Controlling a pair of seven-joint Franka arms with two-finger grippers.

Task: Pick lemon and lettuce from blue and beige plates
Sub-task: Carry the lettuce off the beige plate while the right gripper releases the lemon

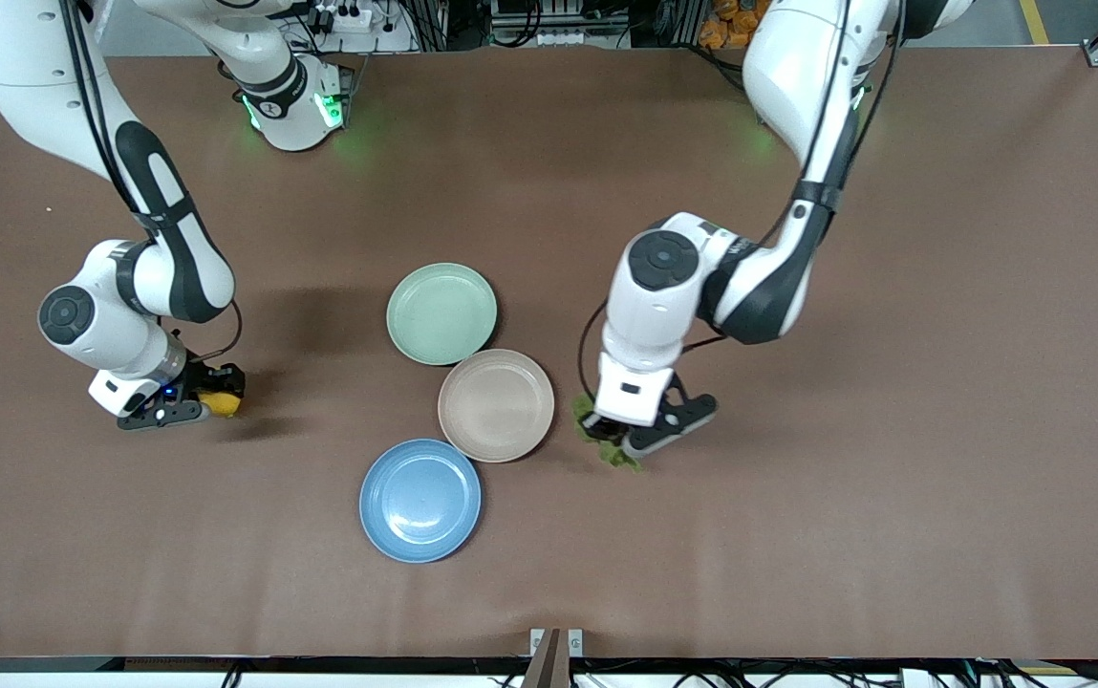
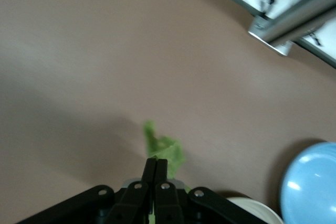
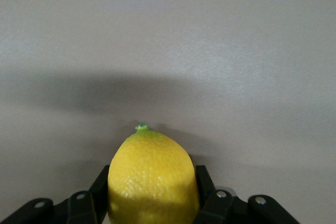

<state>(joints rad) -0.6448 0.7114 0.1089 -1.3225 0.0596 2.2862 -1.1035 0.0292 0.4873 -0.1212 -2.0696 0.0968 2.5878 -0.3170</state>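
The green lettuce, now held low beside the beige plate, will be released by my left gripper on the bare brown table (image 1: 837,403), at a spot much farther out from the beige plate.
The yellow lemon (image 1: 224,403) (image 3: 153,178) sits between the jaws of my right gripper (image 1: 216,394), shut on it low over the bare table toward the right arm's end. My left gripper (image 1: 612,441) (image 2: 156,165) is shut on the green lettuce (image 1: 617,456) (image 2: 167,148), low above the table beside the beige plate (image 1: 496,404). The blue plate (image 1: 420,500) (image 2: 311,183) lies nearer the front camera than the beige one. All three plates hold nothing.
A pale mint-green plate (image 1: 441,313) lies farther from the front camera, touching the beige plate. A metal frame (image 2: 283,30) runs along the table's edge in the left wrist view. Brown tabletop spreads around all three plates.
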